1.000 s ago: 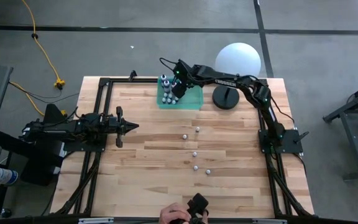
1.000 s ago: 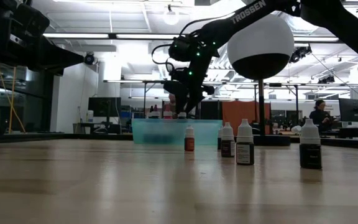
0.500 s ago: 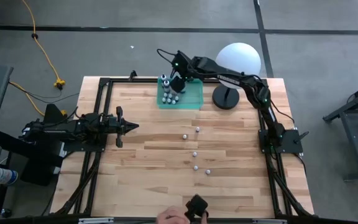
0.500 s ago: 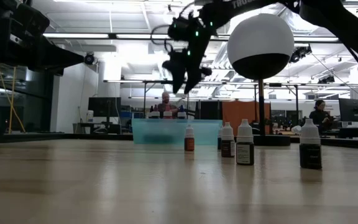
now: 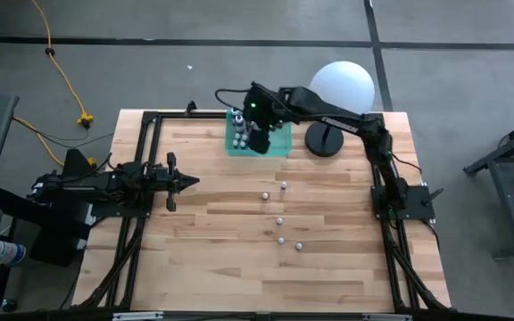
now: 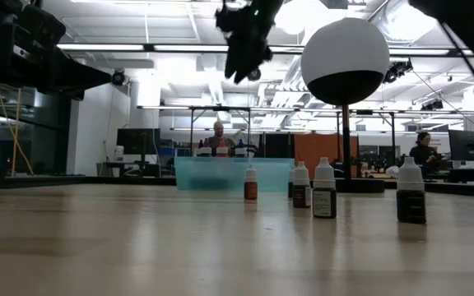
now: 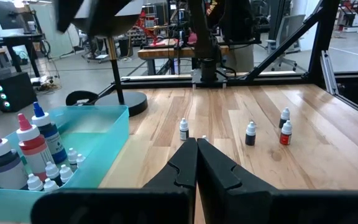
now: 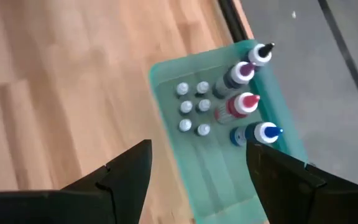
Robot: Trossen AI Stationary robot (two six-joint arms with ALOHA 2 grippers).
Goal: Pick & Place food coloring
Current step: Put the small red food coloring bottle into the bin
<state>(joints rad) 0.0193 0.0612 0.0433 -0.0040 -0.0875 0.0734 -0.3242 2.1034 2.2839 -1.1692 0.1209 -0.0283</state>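
Observation:
The white cap [image 5: 284, 185] of the small bottle standing on the wood table nearest the lamp's black base will be gripped by my right gripper.
The food coloring bottles are split between two places. Several stand in the teal tray [image 8: 277, 144]: small white-capped ones [image 8: 193, 106] and larger ones with coloured caps [image 8: 247, 102]. Several more small bottles [image 5: 280, 220] stand upright on the wood table, also in the low view [image 6: 324, 189] and the left wrist view [image 7: 250, 133]. My right gripper [image 5: 258, 138] hangs open high above the tray [image 5: 277, 143], its fingers [image 8: 129, 168] wide apart with nothing between them. My left gripper [image 5: 193, 181] waits shut at the table's left side, pointing toward the right.
A white globe lamp [image 5: 341, 85] on a black round base [image 5: 325, 140] stands just right of the tray at the far edge. A black frame [image 5: 150, 134] runs along the table's edges. Bare wood lies near the table's near edge.
My right gripper has risen from low inside the tray to well above it, staying over the tray. The bottles in the tray and on the table have kept their places. A person's hand with a dark object at the table's near edge has left the view.

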